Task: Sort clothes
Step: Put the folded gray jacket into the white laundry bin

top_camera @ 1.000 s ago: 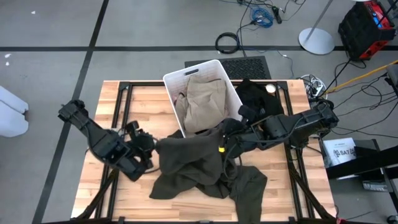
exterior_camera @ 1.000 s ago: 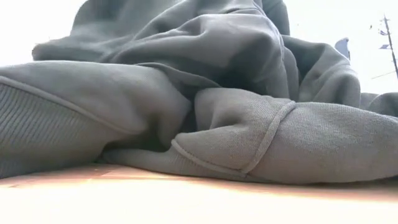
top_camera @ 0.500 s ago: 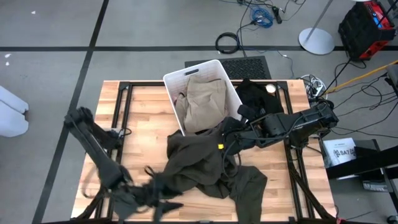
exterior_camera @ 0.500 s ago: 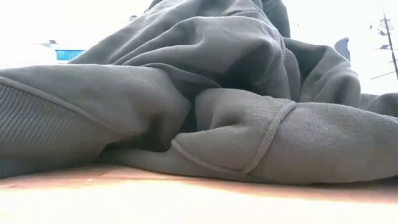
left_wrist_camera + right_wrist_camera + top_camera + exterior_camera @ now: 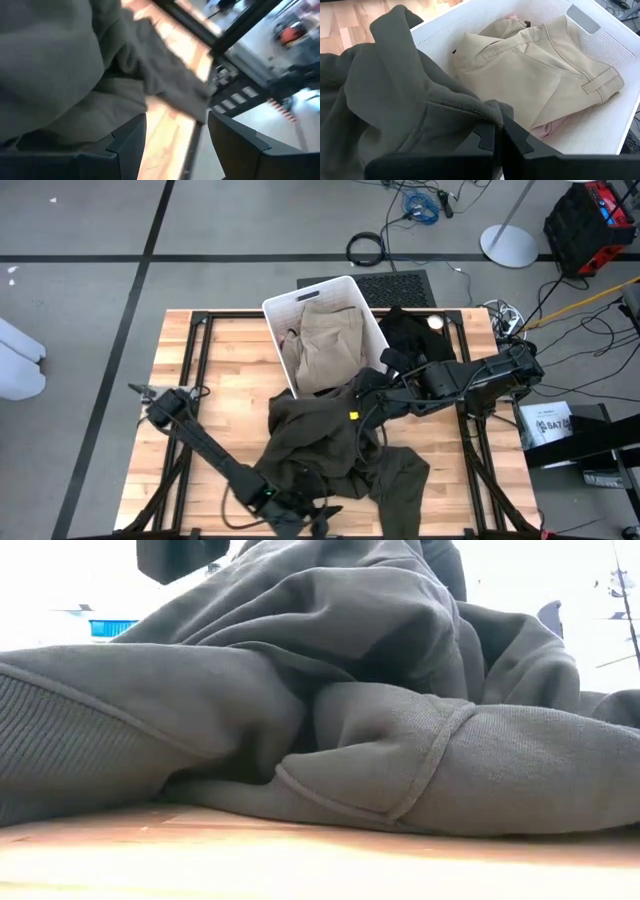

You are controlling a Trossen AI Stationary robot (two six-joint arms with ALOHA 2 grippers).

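The fold (image 5: 340,487) (image 5: 134,97) is at the olive garment's near edge, beside the long strip of cloth reaching the table's near edge. Next, my left gripper closes on it.
A large dark olive garment (image 5: 340,445) lies bunched on the table's near middle and fills the low view (image 5: 330,710). My right gripper (image 5: 495,140) is shut on its far edge, beside the white bin (image 5: 282,308). A khaki garment (image 5: 545,75) lies in the bin over a pale pink one (image 5: 545,131). A black garment (image 5: 412,335) lies on the table right of the bin. My left gripper (image 5: 175,145) stands open at the olive garment's near left edge (image 5: 305,512), bare wood between its fingers. I cannot tell whether a finger brushes the cloth. My right gripper pinches the olive garment's seamed edge (image 5: 482,114) between its two fingers. The fingers come slanting down from the table's far right. The held edge is raised by the bin's near corner; the cloth drapes slack from it, and the rest lies on the table.
The bin (image 5: 580,135) stands at the table's far middle. Bare wood lies on the table's left half (image 5: 210,360) and at its near right (image 5: 470,490). Black frame rails (image 5: 195,345) run across the table. Cables and a stand base lie on the floor beyond.
My left gripper has swung from the olive garment's left side toward the table's near edge and to the right, sinking and rolling as it went, its fingers still open. The garment's left part has drawn in toward the right and sunk. The right arm has kept still.
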